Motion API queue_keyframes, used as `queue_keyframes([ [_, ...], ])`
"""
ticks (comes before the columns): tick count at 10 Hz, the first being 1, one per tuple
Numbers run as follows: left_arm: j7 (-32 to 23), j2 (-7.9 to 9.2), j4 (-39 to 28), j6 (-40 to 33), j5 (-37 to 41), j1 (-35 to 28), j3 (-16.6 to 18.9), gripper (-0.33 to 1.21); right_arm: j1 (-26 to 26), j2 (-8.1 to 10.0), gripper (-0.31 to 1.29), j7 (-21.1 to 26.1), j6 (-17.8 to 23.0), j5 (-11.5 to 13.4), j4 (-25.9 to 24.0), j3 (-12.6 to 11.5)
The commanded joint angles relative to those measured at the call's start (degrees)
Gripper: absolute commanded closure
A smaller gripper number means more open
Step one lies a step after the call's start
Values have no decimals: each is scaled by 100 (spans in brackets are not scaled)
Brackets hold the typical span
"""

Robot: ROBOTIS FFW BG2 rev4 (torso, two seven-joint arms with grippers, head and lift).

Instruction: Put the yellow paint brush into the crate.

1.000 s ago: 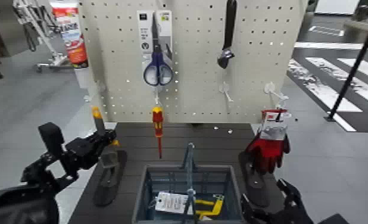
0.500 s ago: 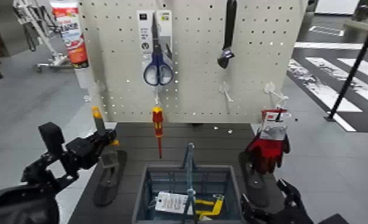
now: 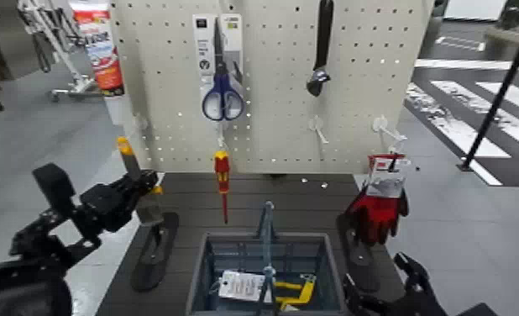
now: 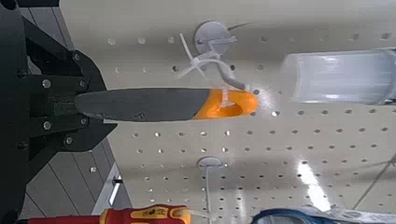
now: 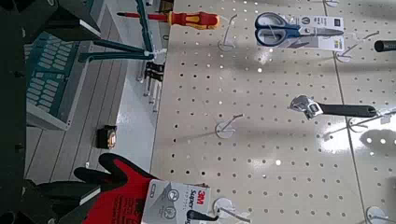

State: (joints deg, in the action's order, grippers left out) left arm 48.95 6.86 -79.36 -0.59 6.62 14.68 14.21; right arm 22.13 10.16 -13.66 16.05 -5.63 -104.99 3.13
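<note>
The robot's left gripper should release the putty knife onto the yellow tool in the crate [image 3: 253, 287], next to the handle of the crate.
My left gripper [image 3: 142, 196] is shut on the putty knife [image 3: 137, 181] and holds it in the air over the table's left edge. The putty knife stands nearly upright, with its yellow-orange tip [image 3: 125, 146] on top and its grey blade [image 3: 151, 210] below the fingers. In the left wrist view the dark handle ends in that orange tip [image 4: 224, 103] and points at the pegboard. The grey-blue crate [image 3: 202, 262], with its thin upright handle [image 3: 267, 227], stands at the table's front middle, to the right of the putty knife. My right gripper [image 3: 380, 290] rests open at the front right.
On the pegboard [image 3: 271, 126] hang a red-and-yellow screwdriver [image 3: 222, 181], blue scissors [image 3: 222, 84], a wrench [image 3: 320, 50] and red gloves [image 3: 380, 202]. A black stand [image 3: 155, 252] lies under the putty knife. A yellow item and a white tag [image 3: 242, 286] lie in the crate.
My left gripper has carried the putty knife to the left and a little upward. The right arm has barely moved.
</note>
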Motion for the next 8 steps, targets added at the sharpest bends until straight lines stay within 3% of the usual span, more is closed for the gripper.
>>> queue_keyframes([
  [1,-8,-106,-1433,674,76,-660,266,117,46,-14,15,-14,3,18,-30,-40],
  [4,-8,-194,-1907,964,383,-791,-94,117,55,21,15,-5,3,27,-56,-32],
  [8,-8,-185,-1802,1078,779,-765,-533,117,46,-5,15,-5,-23,27,-56,-14],
])
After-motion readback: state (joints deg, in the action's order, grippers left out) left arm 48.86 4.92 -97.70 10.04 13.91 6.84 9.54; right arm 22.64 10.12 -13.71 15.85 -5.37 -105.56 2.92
